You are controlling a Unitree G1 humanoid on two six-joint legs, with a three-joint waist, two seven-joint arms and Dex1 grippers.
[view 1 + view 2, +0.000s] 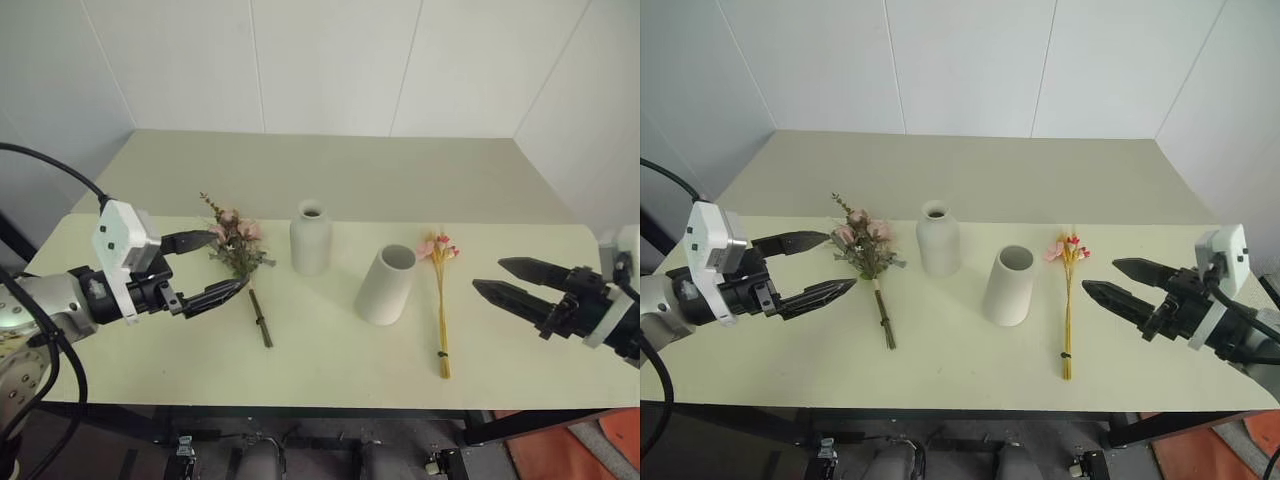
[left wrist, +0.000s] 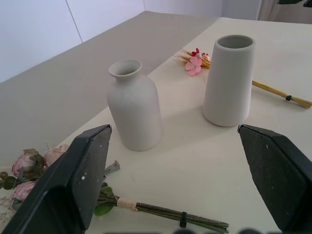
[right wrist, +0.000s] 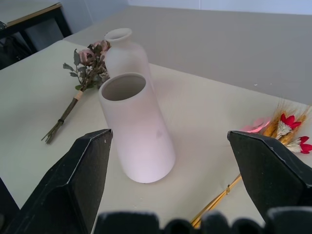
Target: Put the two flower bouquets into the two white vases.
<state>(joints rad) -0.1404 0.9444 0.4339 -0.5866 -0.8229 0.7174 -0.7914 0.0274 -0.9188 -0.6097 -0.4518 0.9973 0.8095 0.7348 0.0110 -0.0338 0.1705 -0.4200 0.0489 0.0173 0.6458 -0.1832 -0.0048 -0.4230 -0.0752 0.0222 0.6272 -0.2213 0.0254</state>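
Next, my left gripper closes on the tan wrap [image 1: 250, 289] [image 2: 127, 204] around the stems of the pink rose bouquet, just under its leaves.
On the pale green table [image 1: 320, 370] lie both flower bouquets. The bushy pink rose bunch [image 1: 238, 246] rests left of centre, stems toward the front. The slim yellow straw bundle [image 1: 441, 300] with pink-red blossoms lies right of centre. Between them stand the two white vases: the narrow-necked bottle vase [image 1: 311, 238] and the wider cylinder vase [image 1: 386, 284]. My left gripper [image 1: 218, 265] hovers open just left of the rose bunch, holding nothing. Open and empty too, my right gripper [image 1: 492, 277] hangs to the right of the straw bundle.
Beyond the table a beige floor runs back to white walls. The front table edge [image 1: 300, 405] is close below both arms. Black cables [image 1: 50, 170] hang at the left.
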